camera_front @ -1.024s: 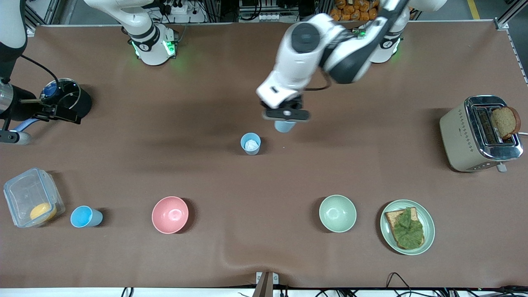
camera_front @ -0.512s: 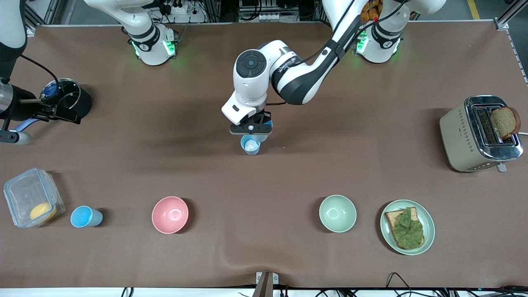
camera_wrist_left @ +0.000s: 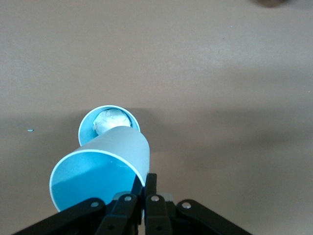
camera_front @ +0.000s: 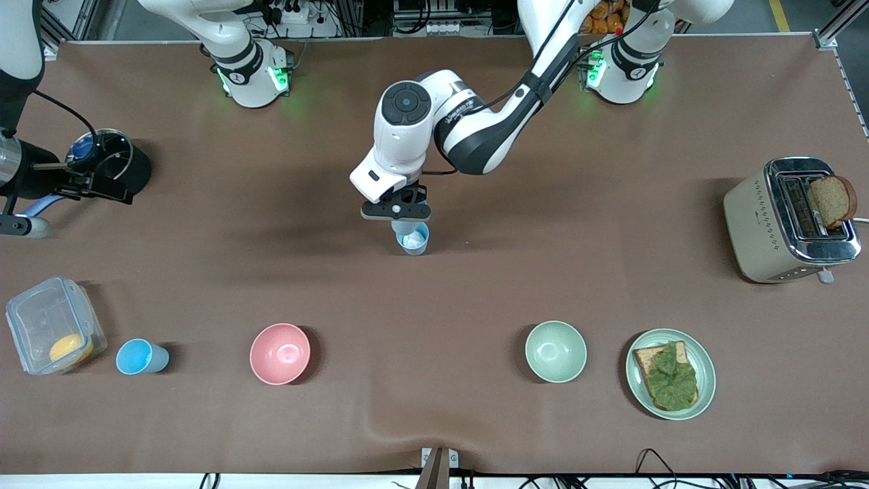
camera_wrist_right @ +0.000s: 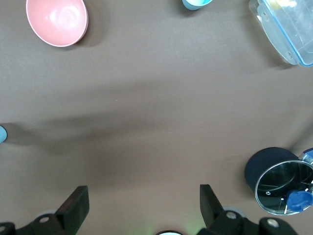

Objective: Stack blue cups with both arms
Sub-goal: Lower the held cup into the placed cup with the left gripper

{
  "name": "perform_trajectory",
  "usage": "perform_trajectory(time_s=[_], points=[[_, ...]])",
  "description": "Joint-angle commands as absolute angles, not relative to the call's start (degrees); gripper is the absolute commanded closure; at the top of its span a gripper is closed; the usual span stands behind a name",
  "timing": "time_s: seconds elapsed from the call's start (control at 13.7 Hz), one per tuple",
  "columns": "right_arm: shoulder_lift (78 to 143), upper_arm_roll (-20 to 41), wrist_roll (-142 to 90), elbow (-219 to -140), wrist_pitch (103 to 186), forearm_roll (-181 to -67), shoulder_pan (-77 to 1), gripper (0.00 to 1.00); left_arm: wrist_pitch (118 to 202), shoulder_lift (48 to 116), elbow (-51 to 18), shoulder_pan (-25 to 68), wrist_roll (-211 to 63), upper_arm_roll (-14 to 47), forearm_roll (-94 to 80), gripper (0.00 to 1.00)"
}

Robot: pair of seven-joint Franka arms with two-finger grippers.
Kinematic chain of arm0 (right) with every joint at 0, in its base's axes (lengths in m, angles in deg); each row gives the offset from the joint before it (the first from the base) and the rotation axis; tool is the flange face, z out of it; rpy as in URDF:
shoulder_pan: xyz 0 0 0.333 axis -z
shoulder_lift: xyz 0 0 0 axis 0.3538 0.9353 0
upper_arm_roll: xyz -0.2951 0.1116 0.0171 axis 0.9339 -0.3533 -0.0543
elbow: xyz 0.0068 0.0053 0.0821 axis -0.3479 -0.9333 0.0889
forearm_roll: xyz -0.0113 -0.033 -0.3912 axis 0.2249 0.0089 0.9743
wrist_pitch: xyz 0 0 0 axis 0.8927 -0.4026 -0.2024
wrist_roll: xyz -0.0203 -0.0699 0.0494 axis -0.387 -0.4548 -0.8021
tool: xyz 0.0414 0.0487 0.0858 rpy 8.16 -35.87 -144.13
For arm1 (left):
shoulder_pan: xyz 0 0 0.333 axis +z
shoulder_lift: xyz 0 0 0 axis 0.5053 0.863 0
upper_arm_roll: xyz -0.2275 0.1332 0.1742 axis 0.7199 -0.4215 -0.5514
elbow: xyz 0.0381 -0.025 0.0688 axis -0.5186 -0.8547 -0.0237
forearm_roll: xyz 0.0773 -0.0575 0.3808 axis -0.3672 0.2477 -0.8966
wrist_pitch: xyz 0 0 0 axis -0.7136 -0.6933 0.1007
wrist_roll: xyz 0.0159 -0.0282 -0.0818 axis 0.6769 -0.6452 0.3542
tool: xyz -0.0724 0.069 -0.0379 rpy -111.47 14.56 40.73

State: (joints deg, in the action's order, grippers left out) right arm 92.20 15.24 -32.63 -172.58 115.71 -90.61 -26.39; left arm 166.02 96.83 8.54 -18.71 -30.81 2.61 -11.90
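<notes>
Next, I open my left gripper to let go of the tilted blue cup inside the standing blue cup (camera_front: pixel 413 240) (camera_wrist_left: pixel 110 123) in the middle of the table.
My left gripper (camera_front: pixel 396 211) is shut on the rim of a blue cup (camera_front: pixel 406 227) with a brighter blue inside. It holds the cup tilted over a standing blue cup (camera_front: pixel 414 242) with a whitish inside, mid-table. In the left wrist view the fingers (camera_wrist_left: pixel 155 186) pinch the held cup's (camera_wrist_left: pixel 105 164) wall. Its base sits at the mouth of the standing cup (camera_wrist_left: pixel 100 122). A third blue cup (camera_front: pixel 139 356) stands beside the clear container and also shows in the right wrist view (camera_wrist_right: pixel 195 4). My right gripper (camera_wrist_right: pixel 142 198) is open and empty and waits high over the right arm's end.
A pink bowl (camera_front: pixel 280 353), a pale green bowl (camera_front: pixel 555 351) and a plate with toast and lettuce (camera_front: pixel 706 377) stand along the camera side. A toaster (camera_front: pixel 781 224) stands at the left arm's end. A clear container (camera_front: pixel 51 322) and a black pot (camera_front: pixel 119 163) stand at the right arm's end.
My left gripper has carried the blue cup toward the right arm's end and holds it just above the standing cup's mouth. The right arm has not moved.
</notes>
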Motion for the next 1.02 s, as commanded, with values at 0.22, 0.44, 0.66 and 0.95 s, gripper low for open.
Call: perform_trajectory(time_s=[0.22,0.44,0.66,0.95], points=[[91.7,15.0,-32.7,-172.5,115.1,-89.8,-26.3,0.0,166.0,98.0,10.4,-19.0,-30.4,0.7,-10.9,1.0],[91.7,15.0,-32.7,-172.5,115.1,-89.8,-26.3,0.0,166.0,98.0,10.3,-19.0,-30.4,0.4,-10.9,1.0],[91.6,15.0,-32.7,-172.5,115.1,-89.8,-26.3,0.0,166.0,98.1,10.0,-19.0,-30.4,0.4,-10.9,1.0],[91.6,15.0,-32.7,-172.5,115.1,-89.8,-26.3,0.0,166.3,98.1,10.0,-19.0,-30.4,0.4,-10.9,1.0]])
